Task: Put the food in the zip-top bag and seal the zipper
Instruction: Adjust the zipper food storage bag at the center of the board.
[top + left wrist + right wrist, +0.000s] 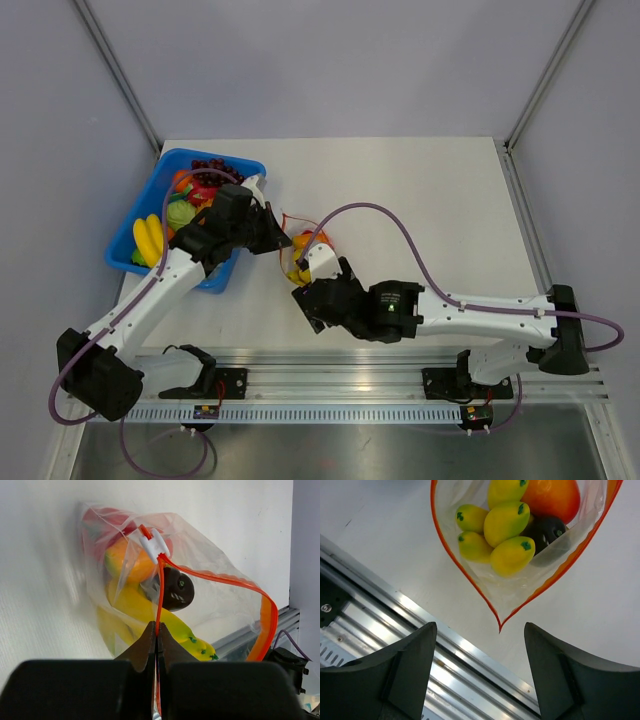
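Note:
The robot's left gripper holds the bag's zipper below the slider, so next the right gripper takes the bag's pointed corner [500, 626] before the left gripper takes the slider.
The clear zip-top bag [306, 248] lies on the white table between my two arms. Inside it are the food pieces: yellow fruits [506, 530], an orange-red one [551, 497] and a dark one [549, 530]. The red-orange zipper [160, 595] runs up to a white slider [154, 544]. My left gripper [157, 630] is shut on the zipper strip below the slider. The far part of the mouth [267, 615] gapes in a loop. My right gripper [480, 627] stands open, nothing between its fingers, just short of the mouth's pointed corner [500, 627].
A blue tray [128, 228] holding more toy fruit, among them bananas [148, 240] and grapes [212, 166], stands at the table's left, under the left arm. The aluminium rail [395, 625] runs along the near table edge, right below the right gripper.

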